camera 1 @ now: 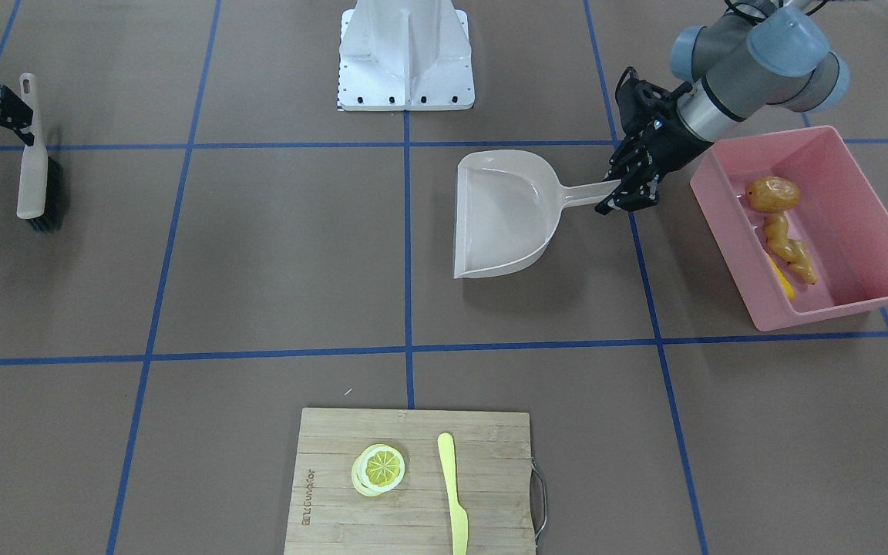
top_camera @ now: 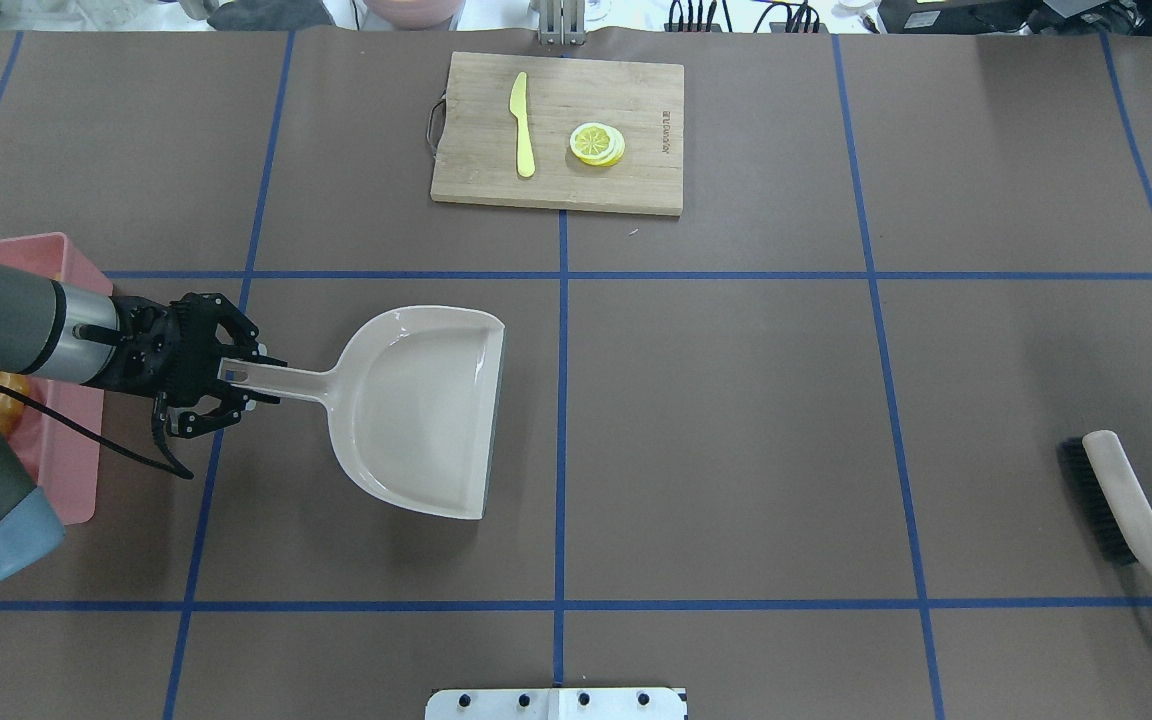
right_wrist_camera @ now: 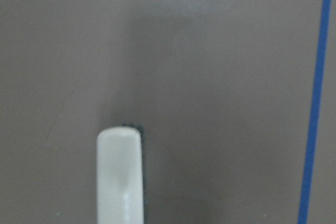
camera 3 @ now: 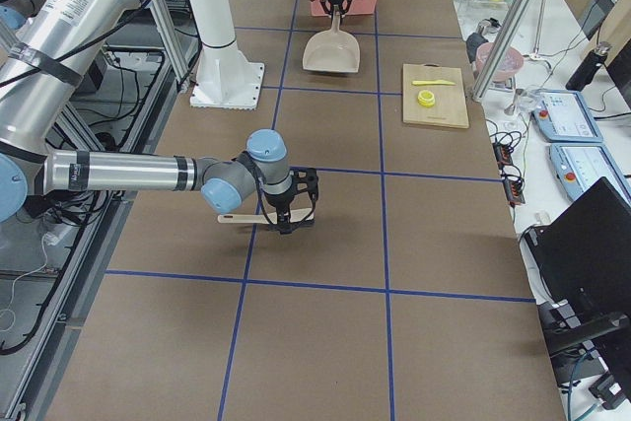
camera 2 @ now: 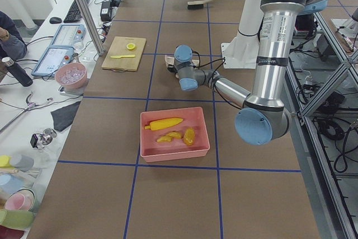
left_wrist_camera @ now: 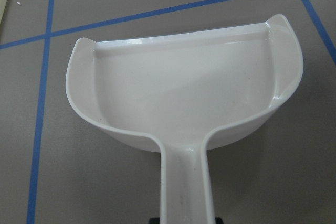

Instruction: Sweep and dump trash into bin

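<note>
The robot's left gripper needs to release the white dustpan on the table (camera 1: 488, 223) (left_wrist_camera: 170, 60) between the pink bin and the middle blue tape line.
The pink bin (camera 1: 729, 247) stands at the table's end on my left side and holds the trash: the potato (camera 1: 772, 193), the ginger root (camera 1: 791, 250) and the corn cob (camera 1: 782, 281). It also shows in the exterior left view (camera 2: 176, 158). My left gripper (camera 1: 629, 199) is beside the bin, shut on the handle end of the empty white dustpan (top_camera: 416, 410), which is held about flat, low over the table. My right gripper (camera 1: 20, 116) is far off at the other end, open above the handle of the brush (camera 1: 31, 173), bristles near the table.
A wooden cutting board (camera 1: 490, 462) with a lemon slice (camera 1: 378, 469) and a pale yellow knife (camera 1: 452, 493) lies at the far edge from the robot. The white robot base (camera 1: 405, 58) stands at the near edge. Blue tape lines cross the brown table.
</note>
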Robot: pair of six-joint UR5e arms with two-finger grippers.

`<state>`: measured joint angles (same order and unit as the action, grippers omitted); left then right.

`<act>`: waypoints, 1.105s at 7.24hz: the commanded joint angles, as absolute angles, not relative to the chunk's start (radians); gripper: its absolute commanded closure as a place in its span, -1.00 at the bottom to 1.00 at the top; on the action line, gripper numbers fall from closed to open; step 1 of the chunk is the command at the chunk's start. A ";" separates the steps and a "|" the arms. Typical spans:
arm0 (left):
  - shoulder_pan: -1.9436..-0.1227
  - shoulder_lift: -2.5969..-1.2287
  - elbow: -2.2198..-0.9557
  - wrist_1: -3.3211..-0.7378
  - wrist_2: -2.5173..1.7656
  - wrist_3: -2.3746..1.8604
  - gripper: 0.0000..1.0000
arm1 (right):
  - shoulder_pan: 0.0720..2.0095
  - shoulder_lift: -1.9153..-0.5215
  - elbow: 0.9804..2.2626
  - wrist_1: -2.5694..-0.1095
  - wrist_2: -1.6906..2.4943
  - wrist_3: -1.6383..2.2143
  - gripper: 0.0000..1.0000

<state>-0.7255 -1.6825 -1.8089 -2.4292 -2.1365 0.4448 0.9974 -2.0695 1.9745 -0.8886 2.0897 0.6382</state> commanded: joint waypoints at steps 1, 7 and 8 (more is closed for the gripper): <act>-0.723 -1.686 -1.795 -2.428 -2.135 0.417 1.00 | 1.229 -1.888 1.951 -1.153 2.117 0.392 -1.00; -0.681 -1.709 -1.767 -2.424 -2.157 0.360 1.00 | 1.448 -1.643 1.722 -1.338 2.157 0.371 -1.00; -0.680 -1.721 -1.757 -2.425 -2.155 0.362 1.00 | 1.478 -1.611 1.711 -1.348 2.195 0.371 -1.00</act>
